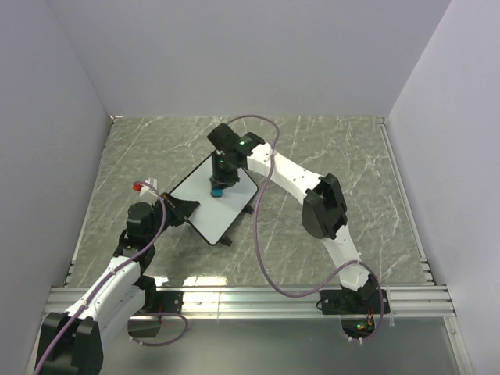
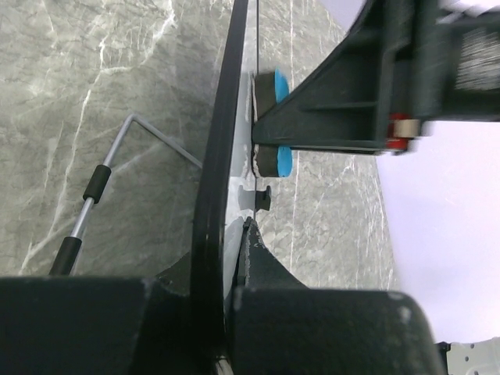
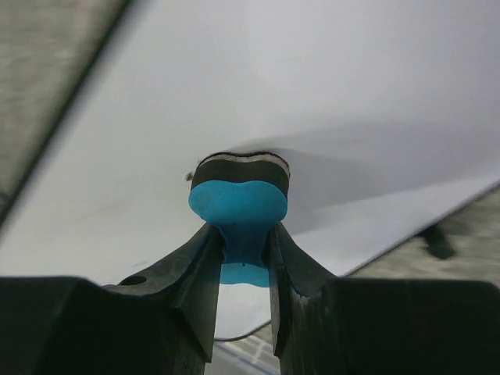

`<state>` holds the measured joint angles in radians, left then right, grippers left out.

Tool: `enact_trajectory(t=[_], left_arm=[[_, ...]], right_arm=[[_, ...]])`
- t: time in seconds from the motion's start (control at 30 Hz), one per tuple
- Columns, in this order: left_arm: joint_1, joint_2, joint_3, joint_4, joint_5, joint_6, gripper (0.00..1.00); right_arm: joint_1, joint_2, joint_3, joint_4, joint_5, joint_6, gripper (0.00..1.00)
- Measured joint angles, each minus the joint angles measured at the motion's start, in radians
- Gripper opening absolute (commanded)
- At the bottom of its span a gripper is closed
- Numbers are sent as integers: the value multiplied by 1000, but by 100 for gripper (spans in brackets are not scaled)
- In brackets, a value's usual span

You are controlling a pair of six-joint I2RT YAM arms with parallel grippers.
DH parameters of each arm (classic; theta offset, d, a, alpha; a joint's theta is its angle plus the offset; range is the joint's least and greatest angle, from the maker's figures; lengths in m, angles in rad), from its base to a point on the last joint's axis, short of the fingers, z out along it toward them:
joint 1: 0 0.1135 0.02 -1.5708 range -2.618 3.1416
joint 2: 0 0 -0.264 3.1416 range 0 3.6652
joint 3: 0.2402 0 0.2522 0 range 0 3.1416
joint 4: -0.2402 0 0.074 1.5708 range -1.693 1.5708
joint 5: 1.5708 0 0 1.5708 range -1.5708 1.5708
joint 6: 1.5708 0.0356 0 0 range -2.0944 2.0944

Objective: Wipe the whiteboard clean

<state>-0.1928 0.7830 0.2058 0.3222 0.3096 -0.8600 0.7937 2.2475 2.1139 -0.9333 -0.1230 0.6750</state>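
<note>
Next, my right gripper puts the blue eraser down on the bare marble table (image 1: 300, 219) beside the whiteboard, out past the whiteboard's black clip.
The whiteboard (image 1: 207, 205) lies tilted on the table's middle, white with a thin black frame. My left gripper (image 1: 173, 205) is shut on its left edge; in the left wrist view the black frame (image 2: 215, 180) runs between the jaws. My right gripper (image 1: 218, 183) is shut on the blue eraser (image 1: 216, 191) and presses it onto the board's middle. In the right wrist view the eraser (image 3: 238, 205) sits pinched at its waist, its dark felt against the white surface (image 3: 312, 101). A tiny dark mark shows beside the felt. No other scribbles show.
The red-tipped piece left of the board is part of my left arm. A wire stand with black sleeves (image 2: 94, 203) shows behind the board. Grey walls enclose the marble table (image 1: 344, 172). A metal rail (image 1: 258, 298) runs along the near edge.
</note>
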Motion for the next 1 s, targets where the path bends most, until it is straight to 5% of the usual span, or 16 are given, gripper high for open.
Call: enact_trajectory(t=[0.17,0.4,1.0], left_arm=[[0,0,0,0,0,0,0],[-1,0,0,0,2,0,0],[-3,0,0,-2,-1,-2,0]], right_arm=[[69,48,173,3,-66,48,0],[76,50,171,33,-134,97,0],[3,-102,-213,109,-56,46,0]])
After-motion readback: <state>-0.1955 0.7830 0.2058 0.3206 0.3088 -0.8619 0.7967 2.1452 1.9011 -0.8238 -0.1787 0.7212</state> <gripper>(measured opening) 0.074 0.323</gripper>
